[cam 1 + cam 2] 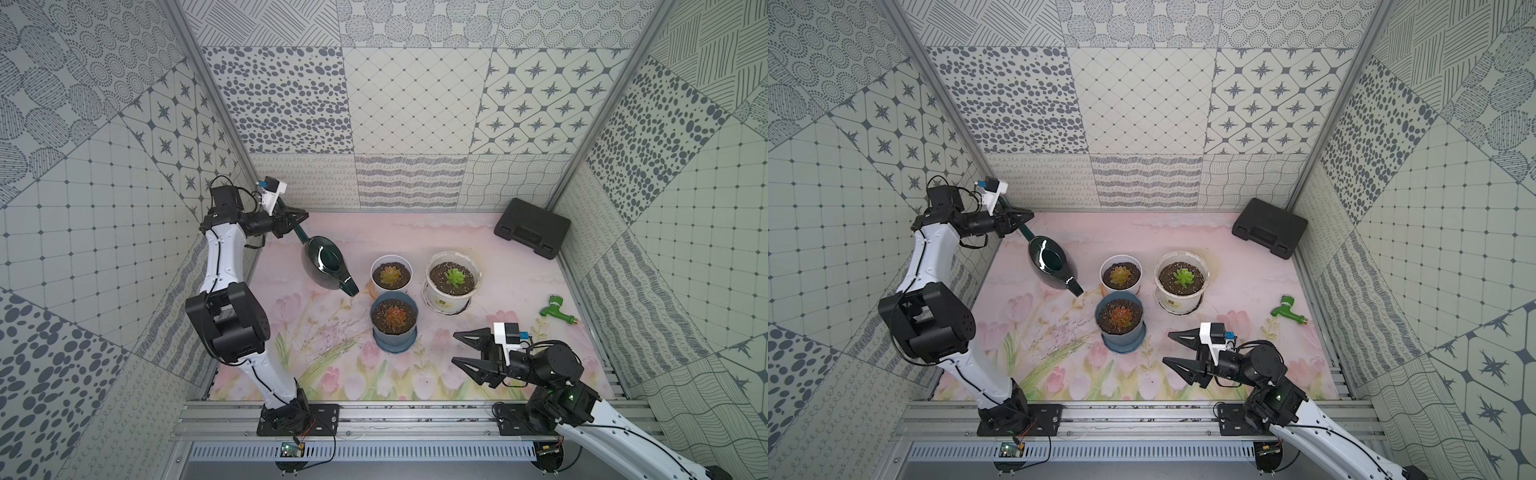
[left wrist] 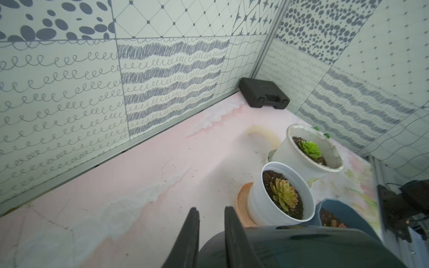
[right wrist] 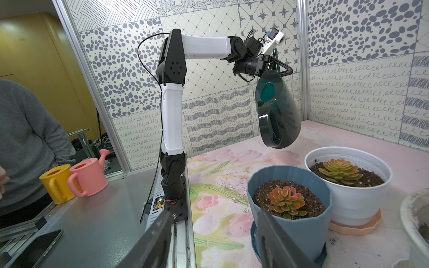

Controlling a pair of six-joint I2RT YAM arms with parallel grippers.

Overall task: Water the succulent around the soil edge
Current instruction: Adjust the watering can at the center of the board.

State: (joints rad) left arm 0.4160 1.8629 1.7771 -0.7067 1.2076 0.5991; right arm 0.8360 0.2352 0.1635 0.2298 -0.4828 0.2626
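Next, my left gripper releases the dark green watering can on the mat (image 1: pixel 333 316) beside the blue pot.
A dark green watering can (image 1: pixel 326 266) (image 3: pixel 277 109) hangs tilted above the mat, and my left gripper (image 1: pixel 301 220) (image 2: pixel 211 210) is shut on its thin spout. Its spout (image 1: pixel 351 289) points down, just left of two pots and not over either one's soil. A small white pot (image 1: pixel 376 266) holds a yellow-green succulent (image 1: pixel 390 275). The blue pot (image 1: pixel 380 332) holds an orange succulent (image 1: pixel 393 316). A larger white pot (image 1: pixel 432 297) holds a green succulent (image 1: pixel 453 276). My right gripper (image 1: pixel 455 348) (image 3: pixel 216 212) stands open and empty, front right of the blue pot.
A black case (image 1: pixel 532 227) lies in the back right corner. A green tap (image 1: pixel 559 315) lies on the mat by the right wall. Outside the cell, the right wrist view shows a yellow watering can (image 3: pixel 56 183), a pink one (image 3: pixel 89 176) and a person.
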